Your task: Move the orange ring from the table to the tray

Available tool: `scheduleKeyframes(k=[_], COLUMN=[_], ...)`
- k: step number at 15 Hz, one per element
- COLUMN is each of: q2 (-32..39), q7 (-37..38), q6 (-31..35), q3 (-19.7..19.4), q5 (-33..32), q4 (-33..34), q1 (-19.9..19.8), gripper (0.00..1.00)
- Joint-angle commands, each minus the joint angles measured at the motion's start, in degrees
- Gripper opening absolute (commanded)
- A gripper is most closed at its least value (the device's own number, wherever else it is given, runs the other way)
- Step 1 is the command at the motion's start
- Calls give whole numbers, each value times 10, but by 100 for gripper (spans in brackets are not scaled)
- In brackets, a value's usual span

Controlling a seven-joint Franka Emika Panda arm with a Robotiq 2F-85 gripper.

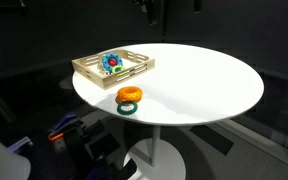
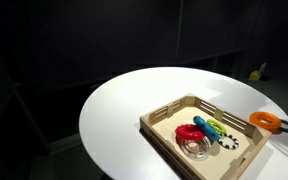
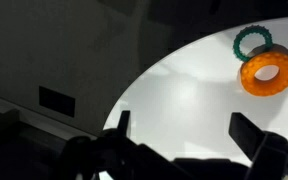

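Next, my gripper will go to the orange ring's side (image 1: 138,94) (image 3: 248,80) facing away from the wooden tray and close there.
The orange ring (image 1: 130,95) lies on the round white table (image 1: 204,80) near its front edge, resting against a dark green ring (image 1: 129,107). It also shows in an exterior view (image 2: 265,121) and in the wrist view (image 3: 268,71). The wooden tray (image 1: 92,70) stands at the table's left side and holds several coloured rings; it also shows in an exterior view (image 2: 174,117). My gripper (image 3: 179,130) is open and empty, high above the table, with the orange ring ahead to its upper right. Only a dark part of the arm shows at the top of an exterior view.
The green ring (image 3: 250,41) lies beside the orange one. The tray holds a red ring (image 2: 190,132), a blue and green ring (image 2: 214,126) and a clear ring (image 2: 196,149). Dark surroundings and the table's curved edge (image 3: 134,85) lie around.
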Motion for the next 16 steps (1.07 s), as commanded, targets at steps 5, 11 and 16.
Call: scheduleKeyframes(k=[5,11,16], q2=[0,9,27], q7=[1,18,46], q6=[-2,-1,15], q3=[-2,8,9], q5=[-1,24,43], q4=[1,-5,-32], q1=[3,23,28], gripper=[100,100,100])
